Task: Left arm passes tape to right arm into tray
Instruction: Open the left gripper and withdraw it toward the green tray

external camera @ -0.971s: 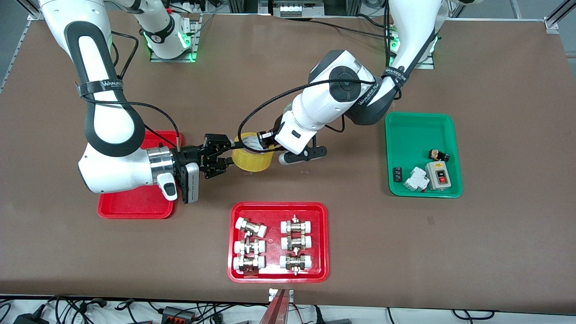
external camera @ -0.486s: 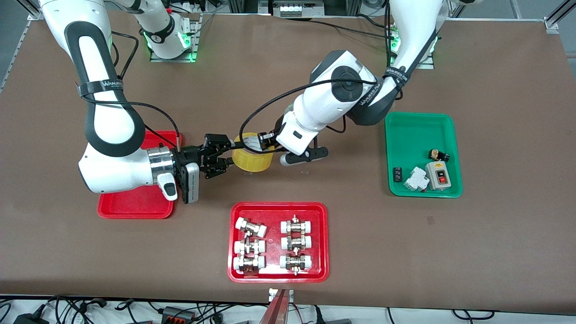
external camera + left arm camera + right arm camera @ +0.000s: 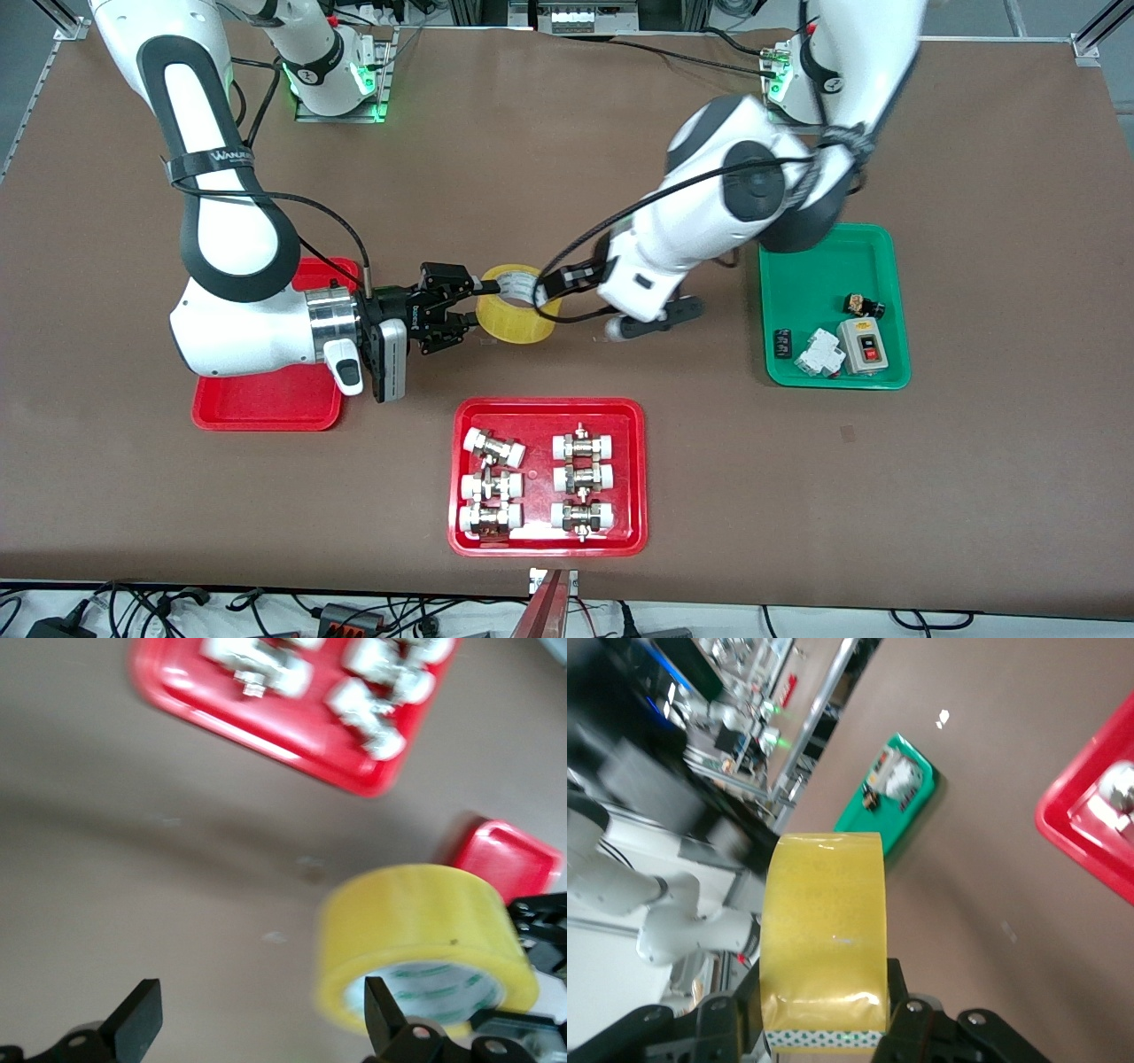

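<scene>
The robot's right gripper will put the yellow tape down in the middle of the plain red tray (image 3: 272,357).
The yellow tape (image 3: 516,312) hangs above the bare table between the two trays of the table's middle and right-arm end. My right gripper (image 3: 474,310) is shut on it, one finger on each flat side of the roll (image 3: 824,930). My left gripper (image 3: 542,291) stands open right beside the roll, toward the left arm's end. In the left wrist view its gap (image 3: 261,1001) is empty, and one finger (image 3: 381,1014) overlaps the roll's pale core (image 3: 425,983). The plain red tray (image 3: 266,409) lies under the right arm's wrist.
A red tray of white-capped fittings (image 3: 549,542) lies nearer the front camera than the tape. A green tray (image 3: 824,266) with small electrical parts sits at the left arm's end. Cables and mounts line the table's robot edge.
My left gripper has opened and let go of the tape, and the left arm has drawn back toward its own end. The right gripper, still holding the roll, shifted slightly the same way.
</scene>
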